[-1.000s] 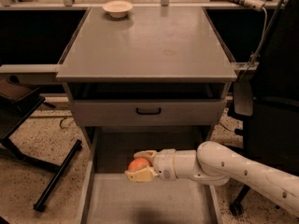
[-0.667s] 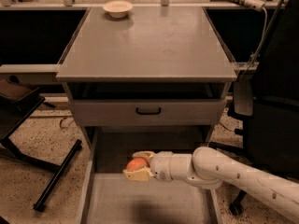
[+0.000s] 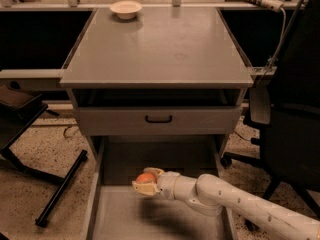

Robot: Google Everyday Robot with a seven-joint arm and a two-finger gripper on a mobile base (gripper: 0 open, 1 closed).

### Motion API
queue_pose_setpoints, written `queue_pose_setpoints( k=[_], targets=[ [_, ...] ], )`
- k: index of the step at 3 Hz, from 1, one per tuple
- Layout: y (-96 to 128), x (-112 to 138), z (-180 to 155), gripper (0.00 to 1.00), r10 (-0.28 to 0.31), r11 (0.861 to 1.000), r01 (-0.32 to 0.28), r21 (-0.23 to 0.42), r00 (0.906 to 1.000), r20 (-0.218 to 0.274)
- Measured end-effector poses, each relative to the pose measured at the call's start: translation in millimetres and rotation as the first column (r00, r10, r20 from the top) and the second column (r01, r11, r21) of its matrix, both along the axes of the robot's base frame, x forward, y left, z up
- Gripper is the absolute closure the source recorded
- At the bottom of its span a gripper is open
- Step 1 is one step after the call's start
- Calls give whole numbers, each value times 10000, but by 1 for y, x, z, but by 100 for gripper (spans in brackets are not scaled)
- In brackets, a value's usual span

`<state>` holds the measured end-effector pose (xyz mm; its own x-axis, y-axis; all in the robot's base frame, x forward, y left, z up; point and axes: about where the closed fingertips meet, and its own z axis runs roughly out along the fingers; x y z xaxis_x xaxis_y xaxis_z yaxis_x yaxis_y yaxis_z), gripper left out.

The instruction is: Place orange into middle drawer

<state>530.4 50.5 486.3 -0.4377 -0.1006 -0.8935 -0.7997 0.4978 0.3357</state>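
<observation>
My gripper is holding the orange. It will release the orange on the middle drawer's flat bottom (image 3: 146, 196), a little off centre toward the dark stand.
The orange (image 3: 145, 177) is small, round and bright orange. My gripper (image 3: 146, 181) is shut on it, with one cream finger (image 3: 144, 188) under it and the other over its top. My white arm reaches in from the lower right. The gripper holds the orange above the middle drawer (image 3: 120, 214), a long grey metal tray pulled out toward the camera with a flat floor and low side walls. The orange hangs over the rear part of that tray, a little left of its centre.
The closed drawer with a grey front and black handle (image 3: 158, 119) sits just above. A cream-white bowl (image 3: 125, 8) stands on the cabinet top (image 3: 160, 49). A black office chair (image 3: 290, 119) stands to the right. A dark stand with a black leg (image 3: 60, 189) stands to the left.
The gripper with the orange has shifted a little to the left over the open drawer. Nothing else has moved.
</observation>
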Motion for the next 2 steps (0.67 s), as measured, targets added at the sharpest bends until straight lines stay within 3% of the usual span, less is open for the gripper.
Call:
queue_pose_setpoints(
  k=[2],
  targets=[
    [1,2,-69,100,-75,9981,20,-614,9959,-905]
  ],
)
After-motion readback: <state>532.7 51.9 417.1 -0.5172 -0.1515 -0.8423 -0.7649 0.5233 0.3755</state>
